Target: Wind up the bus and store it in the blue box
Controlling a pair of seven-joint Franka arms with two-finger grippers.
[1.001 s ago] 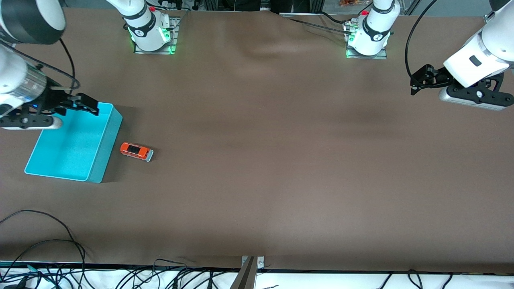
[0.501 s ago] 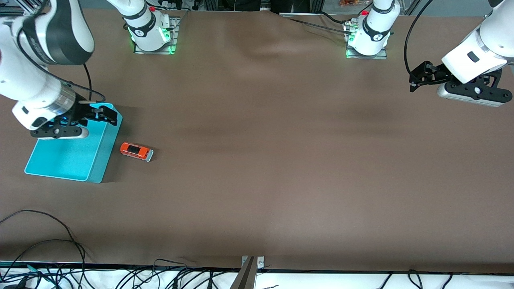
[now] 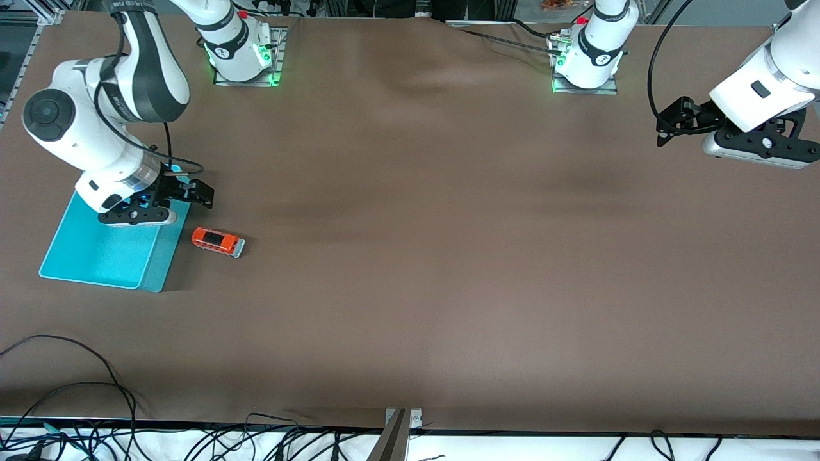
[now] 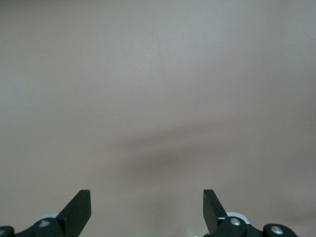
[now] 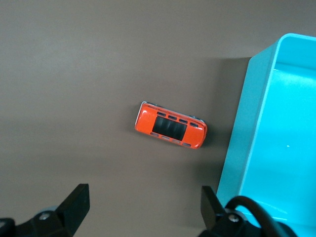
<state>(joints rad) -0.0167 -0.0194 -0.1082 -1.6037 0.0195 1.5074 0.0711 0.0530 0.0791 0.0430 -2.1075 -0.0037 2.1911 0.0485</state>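
Observation:
The fingers of my right gripper need to go to the orange-red bus next and close across the bus's middle (image 3: 215,239) (image 5: 170,127), lying along its long sides.
The small orange-red bus (image 3: 218,241) stands on the brown table right beside the blue box (image 3: 96,253), at the right arm's end. My right gripper (image 3: 198,194) hangs open and empty over the box's wall on the bus's side, just short of the bus. In the right wrist view the bus (image 5: 171,131) lies with one end toward the blue box (image 5: 276,148), ahead of the right gripper (image 5: 143,202), whose fingers (image 5: 79,200) stand wide apart. My left gripper (image 3: 669,125) waits open over bare table at the left arm's end; the left wrist view shows the left gripper (image 4: 147,205) over cloth only.
Both arm bases (image 3: 240,54) (image 3: 586,61) stand along the table's back edge. Loose cables (image 3: 77,390) trail over the table edge nearest the camera, and a metal bracket (image 3: 403,419) sits mid-edge there. A broad stretch of brown cloth lies between the arms.
The right arm has swung from over the box's outer end toward the bus, with its gripper now at the box wall near the bus. The left gripper has barely shifted. The bus has stayed still.

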